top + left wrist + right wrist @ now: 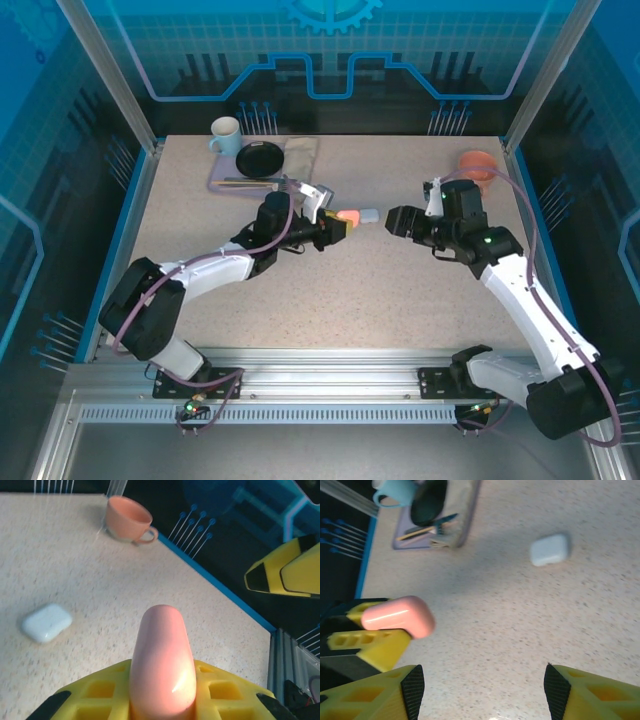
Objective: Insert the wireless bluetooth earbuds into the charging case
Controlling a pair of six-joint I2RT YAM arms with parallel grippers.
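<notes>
My left gripper sets the salmon-pink charging case, now held above the table, next, on the tray side of the white charging case (324,252), nearer me.
My left gripper (335,228) is shut on a salmon-pink charging case (162,660), which sticks out forward between its yellow fingers (227,692) above the table. A second, white charging case (369,215) lies closed on the speckled table just beyond the pink one; the same white case (549,549) lies ahead of my right gripper. That right gripper (482,685) hovers open over bare table, nothing between its jaws, facing the left gripper and the pink case (397,616). The wireless bluetooth earbuds are out of view.
A lilac tray (226,181) at the back left carries a blue mug (225,135), a black plate (260,158) and cutlery. A salmon cup (478,165) stands at the back right by the blue table edge.
</notes>
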